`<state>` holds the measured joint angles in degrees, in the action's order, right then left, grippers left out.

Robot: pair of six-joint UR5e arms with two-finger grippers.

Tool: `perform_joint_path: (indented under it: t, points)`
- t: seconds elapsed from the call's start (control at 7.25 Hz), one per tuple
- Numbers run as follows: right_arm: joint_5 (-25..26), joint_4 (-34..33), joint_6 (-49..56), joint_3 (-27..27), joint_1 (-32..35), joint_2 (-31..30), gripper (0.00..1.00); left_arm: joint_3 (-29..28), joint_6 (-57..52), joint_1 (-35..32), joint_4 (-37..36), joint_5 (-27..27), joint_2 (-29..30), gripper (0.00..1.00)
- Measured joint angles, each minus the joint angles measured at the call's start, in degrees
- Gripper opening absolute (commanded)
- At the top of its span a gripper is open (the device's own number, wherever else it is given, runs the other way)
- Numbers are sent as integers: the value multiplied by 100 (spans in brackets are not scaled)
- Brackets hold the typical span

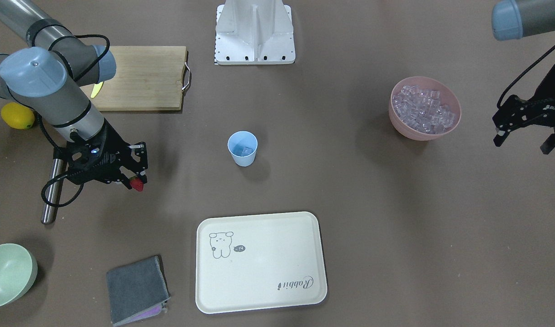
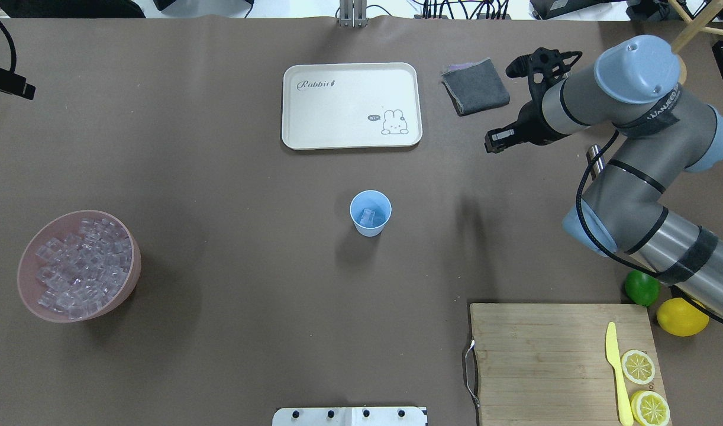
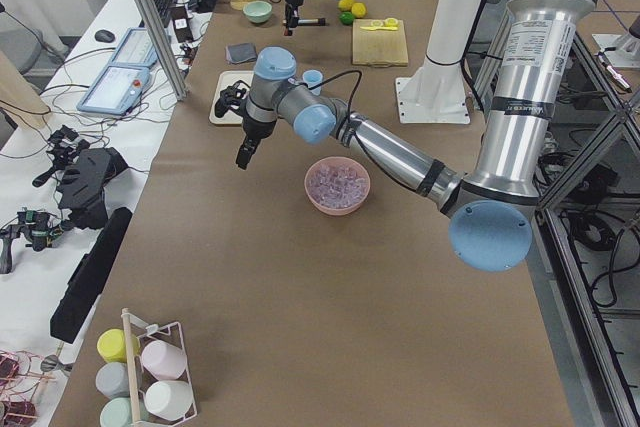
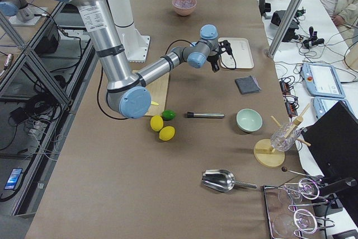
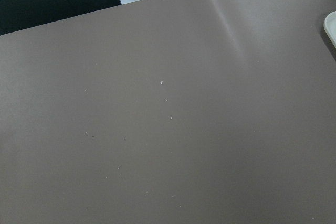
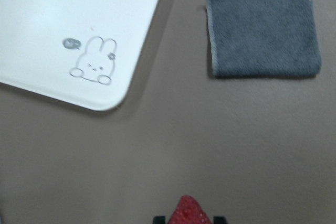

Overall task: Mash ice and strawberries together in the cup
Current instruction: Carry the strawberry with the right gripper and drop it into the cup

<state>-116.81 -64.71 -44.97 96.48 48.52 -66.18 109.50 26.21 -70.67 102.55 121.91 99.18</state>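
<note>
The red strawberry, still held above the table, will be let go by my right gripper on the ice cube inside the light-blue cup point(image 1: 243, 150).
The light-blue cup point(image 1: 242, 148) stands upright mid-table; it also shows in the overhead view point(image 2: 370, 213), with an ice cube point(image 2: 368, 218) inside. More ice point(image 1: 423, 108) fills the pink bowl point(image 1: 454, 119). My right gripper point(image 1: 136, 180) is shut on the red strawberry point(image 1: 137, 185), above the table and apart from the cup. The strawberry's tip shows between the fingers in the right wrist view point(image 6: 189, 212). My left gripper point(image 1: 523, 143) hangs open and empty beyond the pink bowl.
A cream tray point(image 1: 259, 290), a folded grey cloth point(image 1: 136, 288) and a pale-green bowl point(image 1: 9, 272) lie on the operators' side. A metal rod point(image 1: 54, 190) lies under my right arm. A cutting board point(image 2: 539, 355) holds lemon slices and a yellow knife point(image 2: 615, 367); a lime point(image 2: 642, 287) and two lemons point(image 2: 682, 316) lie beside it.
</note>
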Motion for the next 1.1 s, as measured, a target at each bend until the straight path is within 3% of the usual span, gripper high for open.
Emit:
perform_joint_path:
  t: [0.41, 1.1]
  points:
    - [424, 10, -736, 125, -695, 732, 0, -66, -748, -430, -553, 8, -108, 98]
    - [1451, 11, -772, 107, -1765, 999, 0, -297, -872, -562, -683, 10, -180, 98]
